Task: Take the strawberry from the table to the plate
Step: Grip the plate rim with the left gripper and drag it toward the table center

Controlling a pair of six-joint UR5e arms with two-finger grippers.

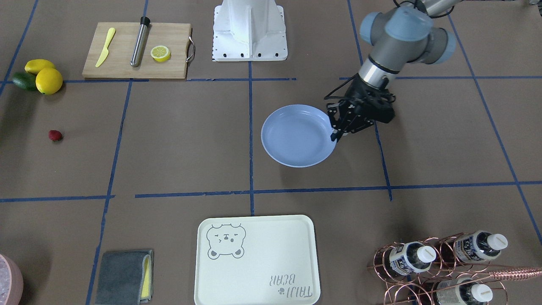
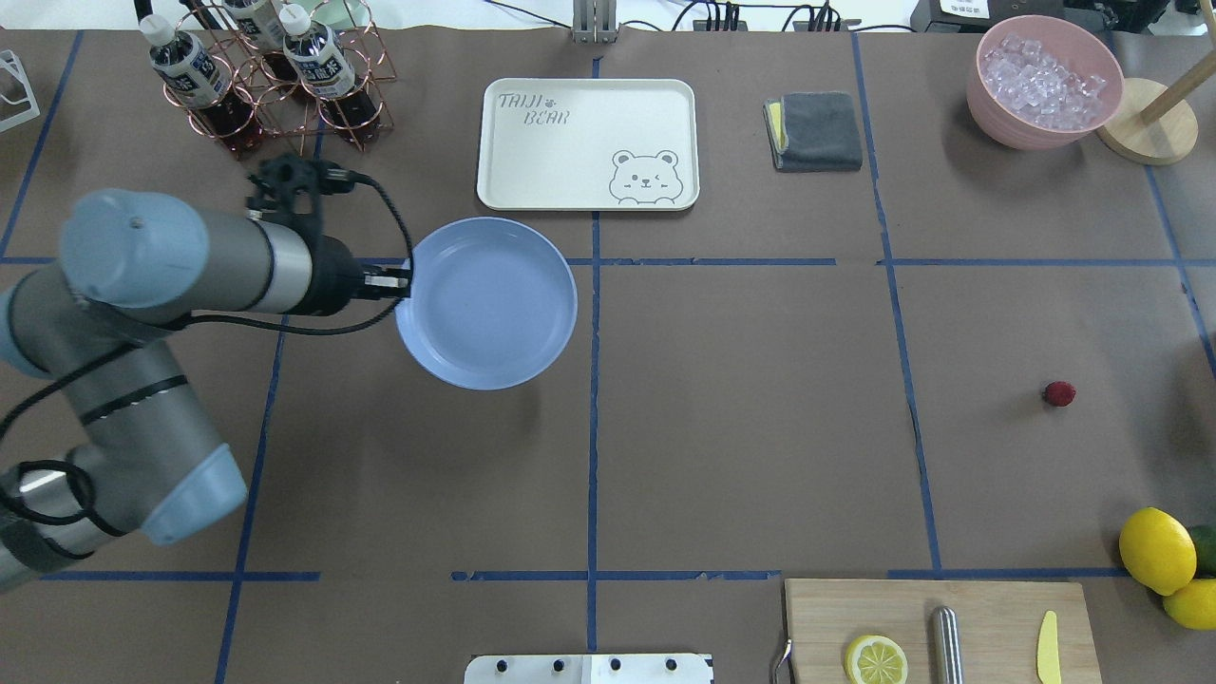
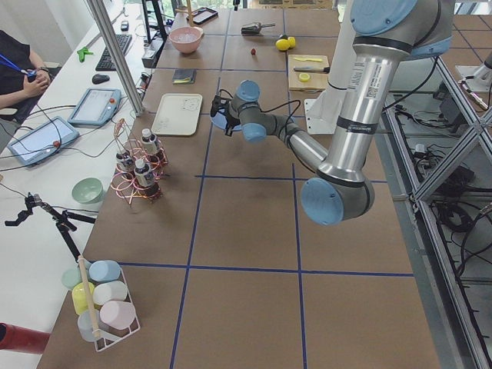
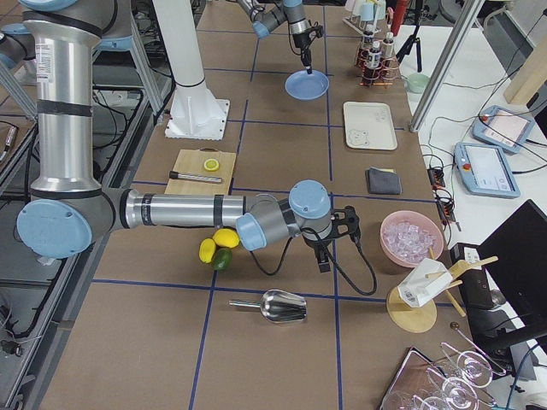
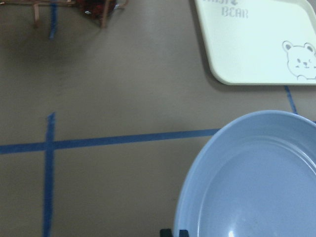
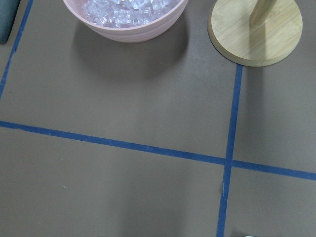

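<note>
My left gripper is going to set the pale blue plate down on the blue line (image 1: 252, 131) between the white base and bear tray.
The strawberry (image 1: 55, 135) (image 2: 1058, 393) is a small dark-red berry lying alone on the brown table (image 2: 741, 427), far out on the robot's right side. The pale blue plate (image 1: 296, 135) (image 2: 489, 304) (image 5: 256, 182) sits near the table's middle and holds nothing. My left gripper (image 1: 336, 135) (image 2: 404, 280) is at the plate's rim on the robot's left side, its fingers shut on that rim. My right gripper (image 4: 324, 263) shows only in the exterior right view, high above the table; whether it is open or shut I cannot tell.
Two lemons (image 2: 1156, 549) and a green fruit lie near the strawberry. A cutting board (image 1: 135, 51) carries a lemon half, a knife and a metal rod. Farther off are the bear tray (image 2: 589, 142), a grey cloth (image 2: 817, 130), the pink ice bowl (image 2: 1043, 81) and a copper bottle rack (image 2: 247, 76).
</note>
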